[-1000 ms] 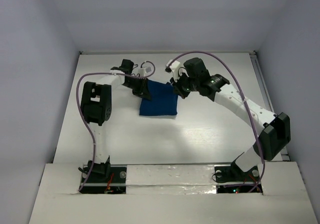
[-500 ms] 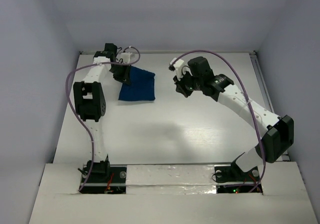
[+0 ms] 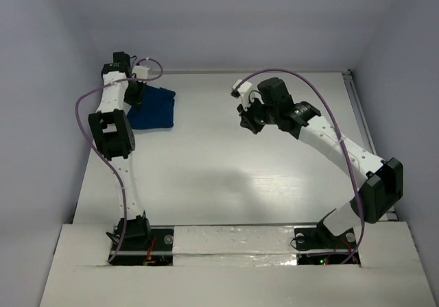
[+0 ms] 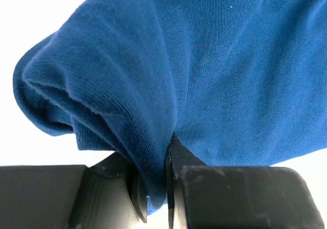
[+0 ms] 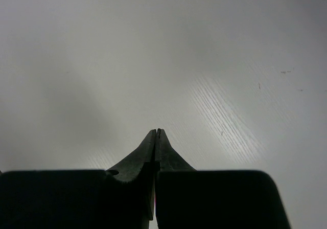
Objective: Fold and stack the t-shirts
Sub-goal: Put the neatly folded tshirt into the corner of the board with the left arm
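Observation:
Next, my left gripper releases the dark blue t-shirt in the white table's far corner (image 3: pixel 138 99) under my left gripper.
A folded dark blue t-shirt (image 3: pixel 152 108) lies at the far left of the white table (image 3: pixel 226 177). Its white print is hidden. My left gripper (image 3: pixel 135 93) is shut on the shirt's left edge. In the left wrist view the blue cloth (image 4: pixel 214 70) fills the frame and a fold of it is pinched in my left gripper (image 4: pixel 162 188). My right gripper (image 3: pixel 245 117) is shut and empty over bare table at the far middle. In the right wrist view my right gripper (image 5: pixel 156 133) has its fingertips pressed together above the white surface.
Grey walls close in the table on the left, far and right sides. A rail (image 3: pixel 361 122) runs along the table's right edge. A purple cable (image 3: pixel 302 88) loops over the right arm.
My left gripper has dragged the folded shirt from the far middle to the far left of the table. My right gripper has stayed near the middle, shut.

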Motion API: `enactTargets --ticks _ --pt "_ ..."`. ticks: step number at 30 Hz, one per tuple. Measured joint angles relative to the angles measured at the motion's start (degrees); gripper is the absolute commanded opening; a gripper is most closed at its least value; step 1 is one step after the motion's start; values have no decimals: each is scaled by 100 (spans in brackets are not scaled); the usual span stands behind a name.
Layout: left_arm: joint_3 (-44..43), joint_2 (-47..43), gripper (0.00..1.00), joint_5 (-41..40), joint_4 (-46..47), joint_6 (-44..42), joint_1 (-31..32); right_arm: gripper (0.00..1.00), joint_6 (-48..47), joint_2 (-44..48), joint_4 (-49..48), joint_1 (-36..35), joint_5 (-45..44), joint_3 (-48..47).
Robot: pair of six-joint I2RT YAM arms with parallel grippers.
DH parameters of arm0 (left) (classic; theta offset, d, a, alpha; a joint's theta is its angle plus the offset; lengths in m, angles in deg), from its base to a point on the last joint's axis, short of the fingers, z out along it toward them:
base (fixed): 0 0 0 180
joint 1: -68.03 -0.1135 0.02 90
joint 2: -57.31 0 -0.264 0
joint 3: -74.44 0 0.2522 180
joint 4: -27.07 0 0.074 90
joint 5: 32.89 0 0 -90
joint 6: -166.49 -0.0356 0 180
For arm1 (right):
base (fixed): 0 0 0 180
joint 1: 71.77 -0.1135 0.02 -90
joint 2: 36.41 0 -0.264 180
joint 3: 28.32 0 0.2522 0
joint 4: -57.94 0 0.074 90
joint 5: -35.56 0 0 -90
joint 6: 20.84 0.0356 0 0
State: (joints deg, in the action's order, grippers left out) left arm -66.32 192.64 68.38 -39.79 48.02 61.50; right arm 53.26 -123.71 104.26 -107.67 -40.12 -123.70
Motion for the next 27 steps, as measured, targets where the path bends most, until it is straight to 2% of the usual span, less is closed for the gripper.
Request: enactTargets --ticks 7,27 --pt "-374 85 0 -745 219 -328 -348 0 0 0 0 0 72 0" --pt "-739 785 0 -1753 1266 -555 -391 0 0 0 4 0 201 0"
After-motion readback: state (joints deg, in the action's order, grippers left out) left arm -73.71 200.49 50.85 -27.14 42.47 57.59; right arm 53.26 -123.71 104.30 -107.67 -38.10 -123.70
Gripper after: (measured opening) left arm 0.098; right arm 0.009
